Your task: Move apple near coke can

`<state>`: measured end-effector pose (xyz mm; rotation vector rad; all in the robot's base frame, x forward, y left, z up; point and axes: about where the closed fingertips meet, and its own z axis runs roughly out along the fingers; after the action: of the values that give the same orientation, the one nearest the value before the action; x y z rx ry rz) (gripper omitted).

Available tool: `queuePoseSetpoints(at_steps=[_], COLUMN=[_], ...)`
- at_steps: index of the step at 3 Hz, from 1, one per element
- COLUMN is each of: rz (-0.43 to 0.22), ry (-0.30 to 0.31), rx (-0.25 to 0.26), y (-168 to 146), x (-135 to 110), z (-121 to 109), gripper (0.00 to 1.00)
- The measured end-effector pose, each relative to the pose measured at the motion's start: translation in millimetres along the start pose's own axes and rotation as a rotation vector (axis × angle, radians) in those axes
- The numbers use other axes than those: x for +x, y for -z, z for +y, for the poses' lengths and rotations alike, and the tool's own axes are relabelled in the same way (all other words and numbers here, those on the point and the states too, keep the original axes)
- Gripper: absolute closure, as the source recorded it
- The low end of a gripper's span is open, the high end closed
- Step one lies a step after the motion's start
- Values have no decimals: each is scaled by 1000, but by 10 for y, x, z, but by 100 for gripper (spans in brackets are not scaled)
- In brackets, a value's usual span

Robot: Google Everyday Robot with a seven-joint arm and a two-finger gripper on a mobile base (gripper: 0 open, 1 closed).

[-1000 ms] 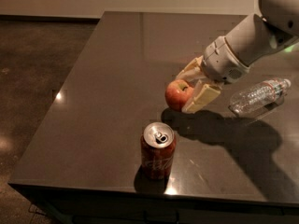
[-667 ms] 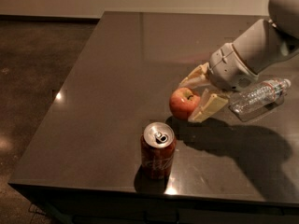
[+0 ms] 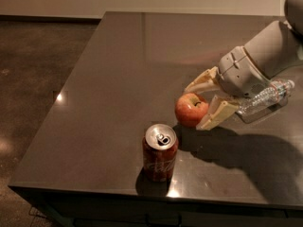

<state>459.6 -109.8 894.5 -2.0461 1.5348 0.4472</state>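
The apple, now held low over the dark table, will be let go by my gripper on the table (image 3: pixel 182 137) right up against the coke can, on the side facing the bottle.
The apple (image 3: pixel 190 109), red-pink with a yellowish patch, sits between my gripper's two tan fingers, low over the dark table (image 3: pixel 109 79). My gripper (image 3: pixel 193 108) reaches in from the right and is shut on the apple, one finger above it and one finger (image 3: pixel 215 115) below and to its right. The coke can (image 3: pixel 160 152), red with a silver top and pull tab, stands upright near the table's front edge, just left of and in front of the apple. A small gap separates the apple from the can.
A clear plastic water bottle (image 3: pixel 266 96) lies on its side at the right, partly behind my arm (image 3: pixel 265 60). The table's front edge (image 3: pixel 142 193) runs just before the can. The floor (image 3: pixel 33 79) lies to the left.
My gripper has carried the apple to the right and towards the front, closer to the can. The can and the bottle have not moved.
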Motion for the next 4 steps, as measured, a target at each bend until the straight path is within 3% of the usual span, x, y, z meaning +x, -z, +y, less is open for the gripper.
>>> queuePoseSetpoints(at_steps=[2, 3, 4], rz=[78, 86, 87], ry=[111, 146, 160], rx=[-109, -161, -188], y=[-177, -303, -424], x=[-80, -117, -139], z=[283, 386, 431], gripper=[100, 100, 83])
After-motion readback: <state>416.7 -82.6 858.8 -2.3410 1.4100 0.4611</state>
